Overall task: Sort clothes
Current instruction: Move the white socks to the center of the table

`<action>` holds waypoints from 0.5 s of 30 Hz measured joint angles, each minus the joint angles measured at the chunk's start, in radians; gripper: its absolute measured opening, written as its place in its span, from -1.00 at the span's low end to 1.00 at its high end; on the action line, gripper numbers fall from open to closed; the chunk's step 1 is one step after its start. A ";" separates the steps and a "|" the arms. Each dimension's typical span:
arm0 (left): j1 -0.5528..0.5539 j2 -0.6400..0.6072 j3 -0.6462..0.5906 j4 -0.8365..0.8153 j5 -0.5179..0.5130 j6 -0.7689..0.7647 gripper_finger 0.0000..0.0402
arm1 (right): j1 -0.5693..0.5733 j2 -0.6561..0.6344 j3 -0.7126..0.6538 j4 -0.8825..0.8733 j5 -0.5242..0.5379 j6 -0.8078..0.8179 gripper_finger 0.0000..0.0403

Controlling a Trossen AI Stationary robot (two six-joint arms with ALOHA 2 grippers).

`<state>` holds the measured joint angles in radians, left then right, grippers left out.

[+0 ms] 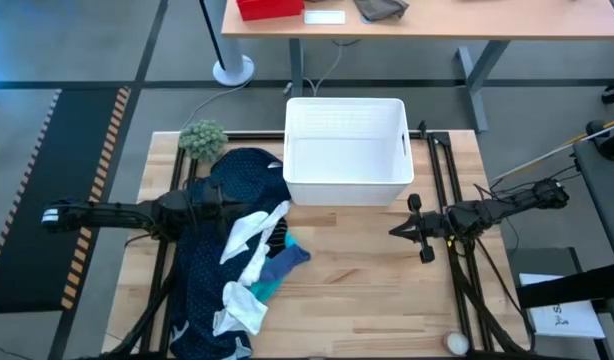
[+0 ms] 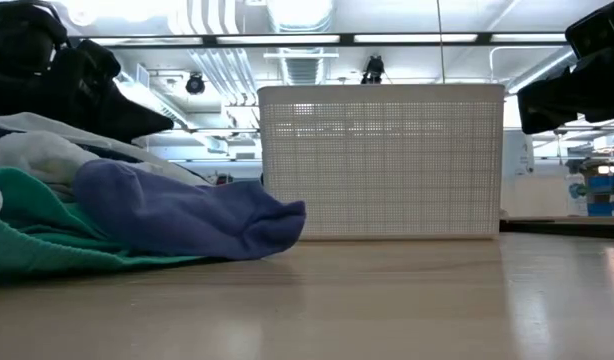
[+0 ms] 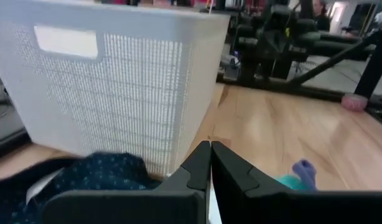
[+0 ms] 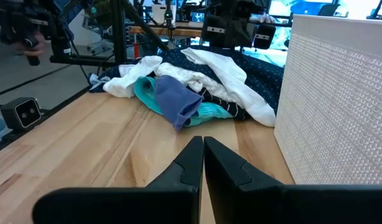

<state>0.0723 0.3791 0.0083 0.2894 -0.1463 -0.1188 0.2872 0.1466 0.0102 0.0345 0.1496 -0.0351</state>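
Note:
The robot's left gripper needs to next close on the middle of the white piece (image 1: 251, 231) that lies on the navy garment, nearest the white bin.
The clothes lie heaped on the wooden table's left half: a dotted navy garment (image 1: 212, 265), white pieces (image 1: 255, 238) across it, a turquoise piece (image 1: 272, 287) and a blue sock (image 1: 289, 260) at the heap's right edge. My left gripper (image 1: 230, 203) hangs shut and level just above the navy garment (image 3: 97, 175), pointing toward the table's right side, with the white bin's wall (image 3: 116, 81) close by. My right gripper (image 1: 392, 230) is shut and level over bare wood right of the heap (image 4: 191, 81), pointing at it. Neither holds anything.
A white plastic bin (image 1: 347, 150) stands at the table's far middle. A fuzzy green ball (image 1: 202, 138) sits at the far left corner, and a small reddish tub with a pale top (image 1: 454, 342) stands near the front right. Bare wood stretches between the heap and my right gripper.

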 joint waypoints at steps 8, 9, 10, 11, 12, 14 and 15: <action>0.000 0.014 0.047 0.236 -0.002 -0.021 -0.97 | 0.000 0.000 0.000 0.000 0.000 -0.001 -1.00; 0.000 0.017 0.071 0.226 -0.002 -0.022 -0.95 | 0.000 0.000 0.000 0.000 0.000 0.000 -1.00; -0.001 0.023 0.094 0.210 -0.002 -0.023 -0.93 | 0.000 0.000 0.000 0.000 0.000 0.001 -1.00; -0.002 0.030 0.121 0.186 0.005 -0.027 -0.90 | 0.000 0.000 0.000 0.000 0.000 0.001 -1.00; -0.002 0.041 0.150 0.148 0.031 -0.032 -0.87 | 0.000 0.000 0.000 0.000 0.000 0.000 -1.00; -0.002 0.071 0.214 0.023 0.110 -0.033 -0.82 | 0.000 0.000 0.000 0.000 0.000 0.001 -1.00; -0.003 0.090 0.253 -0.054 0.132 -0.037 -0.81 | 0.000 0.000 0.000 0.000 0.000 0.001 -1.00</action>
<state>0.0692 0.4689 0.2617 0.2355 -0.0145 -0.1557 0.2873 0.1467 0.0104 0.0345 0.1496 -0.0341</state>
